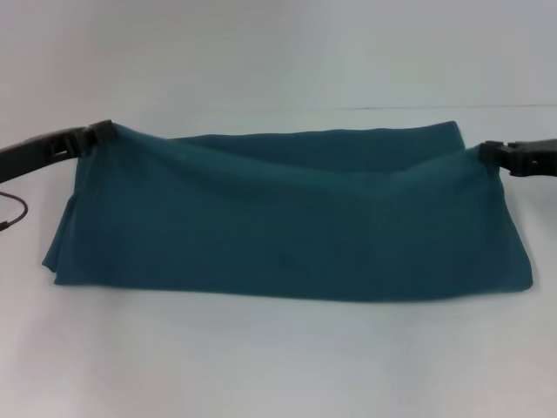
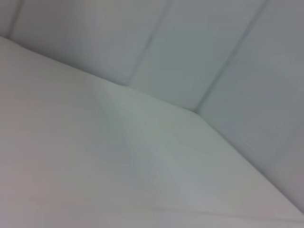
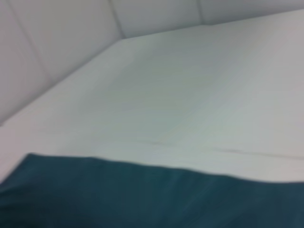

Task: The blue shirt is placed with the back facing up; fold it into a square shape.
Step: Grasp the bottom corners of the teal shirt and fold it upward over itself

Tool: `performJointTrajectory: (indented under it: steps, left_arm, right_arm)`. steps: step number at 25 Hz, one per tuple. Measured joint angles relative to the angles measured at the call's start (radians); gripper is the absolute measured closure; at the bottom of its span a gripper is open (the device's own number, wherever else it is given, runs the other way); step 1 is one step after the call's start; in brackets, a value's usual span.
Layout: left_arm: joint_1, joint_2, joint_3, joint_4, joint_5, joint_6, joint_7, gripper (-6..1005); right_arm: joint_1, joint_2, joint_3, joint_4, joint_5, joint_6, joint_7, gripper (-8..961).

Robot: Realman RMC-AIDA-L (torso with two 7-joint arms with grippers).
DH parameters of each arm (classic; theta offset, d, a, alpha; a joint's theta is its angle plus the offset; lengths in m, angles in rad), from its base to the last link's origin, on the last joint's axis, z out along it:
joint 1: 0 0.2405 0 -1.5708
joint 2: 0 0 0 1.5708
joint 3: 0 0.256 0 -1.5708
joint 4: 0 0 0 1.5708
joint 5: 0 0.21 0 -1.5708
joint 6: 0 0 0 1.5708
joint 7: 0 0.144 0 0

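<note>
Next, I let go of the blue shirt's lifted corner with my left gripper on the lower layer's far corner [image 1: 113,144] by the dark cable.
The blue shirt [image 1: 287,222] lies folded into a wide band across the white table [image 1: 278,366], plain side showing. Its upper layer is lifted at both ends and sags in the middle. My left gripper [image 1: 103,132] is shut on the shirt's upper left corner. My right gripper [image 1: 489,153] is shut on the upper right corner. In the right wrist view a strip of the shirt [image 3: 142,194] fills the near edge. The left wrist view shows only the table [image 2: 95,166] and wall.
A thin dark cable [image 1: 12,213] hangs at the far left edge under my left arm. White padded wall panels [image 2: 199,52] stand behind the table. Bare tabletop lies in front of the shirt.
</note>
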Motion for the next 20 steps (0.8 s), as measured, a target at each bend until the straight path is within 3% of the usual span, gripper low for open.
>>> performJointTrajectory:
  steps: [4, 10, 20]
  left_arm:
    - [-0.03, -0.003, 0.005, -0.059, -0.034, -0.143, 0.011, 994]
    - [-0.068, -0.011, 0.01, -0.114, -0.06, -0.298, 0.026, 994]
    - [-0.096, -0.031, 0.093, -0.142, -0.131, -0.458, 0.05, 993]
  right_arm:
    - [0.065, 0.003, -0.039, 0.09, 0.004, 0.209, -0.029, 920]
    - [0.143, 0.03, -0.07, 0.161, 0.009, 0.486, -0.09, 920]
    - [0.181, 0.037, -0.077, 0.171, 0.038, 0.584, -0.136, 920]
